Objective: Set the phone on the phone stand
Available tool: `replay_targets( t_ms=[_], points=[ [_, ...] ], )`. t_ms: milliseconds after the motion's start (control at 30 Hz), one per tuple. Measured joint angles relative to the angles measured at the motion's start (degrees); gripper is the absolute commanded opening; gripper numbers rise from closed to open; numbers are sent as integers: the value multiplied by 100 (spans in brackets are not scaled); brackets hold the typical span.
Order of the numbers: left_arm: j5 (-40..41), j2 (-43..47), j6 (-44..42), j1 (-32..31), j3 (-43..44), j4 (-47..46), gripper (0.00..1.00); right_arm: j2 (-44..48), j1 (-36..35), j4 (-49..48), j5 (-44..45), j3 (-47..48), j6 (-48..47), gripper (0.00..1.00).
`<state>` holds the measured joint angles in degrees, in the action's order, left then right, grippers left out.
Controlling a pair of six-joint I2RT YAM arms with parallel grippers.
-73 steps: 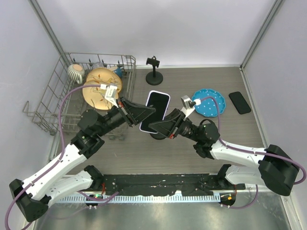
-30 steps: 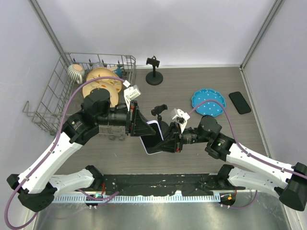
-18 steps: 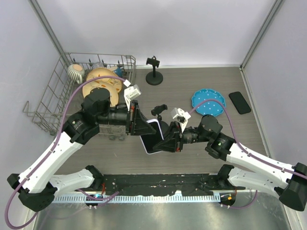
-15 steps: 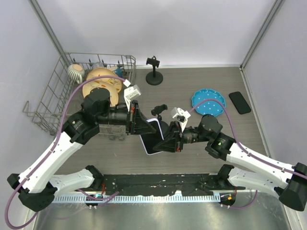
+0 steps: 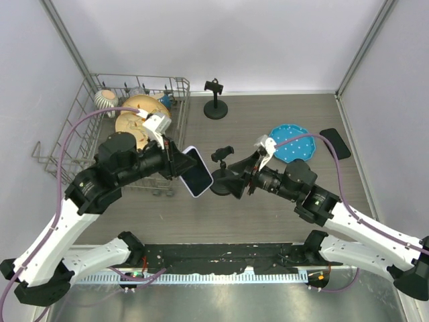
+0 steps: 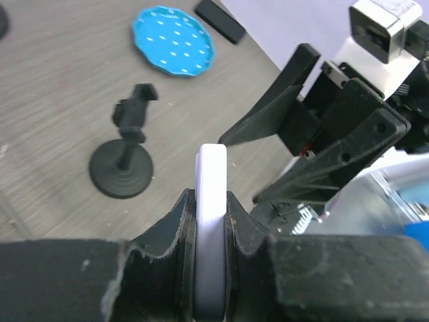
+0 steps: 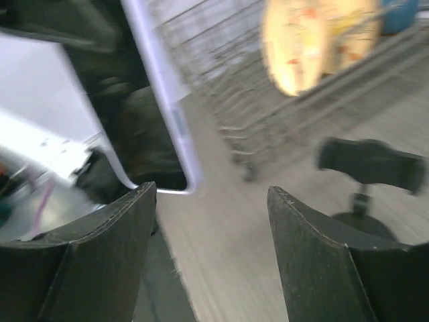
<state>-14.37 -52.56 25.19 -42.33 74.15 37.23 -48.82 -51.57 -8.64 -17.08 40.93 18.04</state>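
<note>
Next, I close my right gripper on the clamp's end [image 5: 230, 150] [image 7: 417, 176] closest to the blue dotted plate to take hold of the nearer black phone stand.
The phone [image 5: 198, 174], in a pale lavender case with a dark screen, hangs tilted above the table with my left gripper [image 5: 184, 164] shut on it. In the left wrist view its edge [image 6: 211, 201] stands upright between the fingers. The nearer black phone stand [image 5: 220, 176] stands just right of the phone, its clamp [image 5: 222, 153] empty. My right gripper [image 5: 236, 178] is open and empty, right beside the stand. The right wrist view shows the phone's edge [image 7: 171, 117] ahead on the left and the stand's clamp [image 7: 372, 164] on the right.
A wire dish rack [image 5: 74, 137] with plates stands at the left. A second black stand [image 5: 214, 100] is at the back. A blue dotted plate [image 5: 292, 143] and a black phone [image 5: 333, 138] lie on the right.
My right gripper has let go of the phone, opened and drawn back to the right. My left gripper has carried the phone down and to the left, turning it.
</note>
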Motion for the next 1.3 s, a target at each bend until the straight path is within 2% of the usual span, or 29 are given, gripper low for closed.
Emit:
replay_targets(
  t_ms=[167,267,333,467,567,733,967,1300],
  points=[
    [726,278,59,7,26,76,0,-42,223,345,1884,28,-17,70],
    [935,398,129,7,26,42,0,-389,791,422,2092,55,2,67],
    [1005,422,157,7,26,-15,0,-632,1329,358,1921,39,107,66],
    [1172,365,192,7,26,-66,0,-957,1991,70,1635,-13,249,52],
    [1259,291,240,7,26,-83,0,-1143,2020,-262,1252,-31,192,46],
    [1285,125,289,7,26,-247,0,-1198,2013,-723,739,-197,101,46],
    [1283,-219,286,7,26,-566,0,-1631,2015,-1080,420,-219,-109,40],
    [1259,-385,229,7,17,-844,0,-1950,1996,-1451,175,-221,-140,38]
  ],
)
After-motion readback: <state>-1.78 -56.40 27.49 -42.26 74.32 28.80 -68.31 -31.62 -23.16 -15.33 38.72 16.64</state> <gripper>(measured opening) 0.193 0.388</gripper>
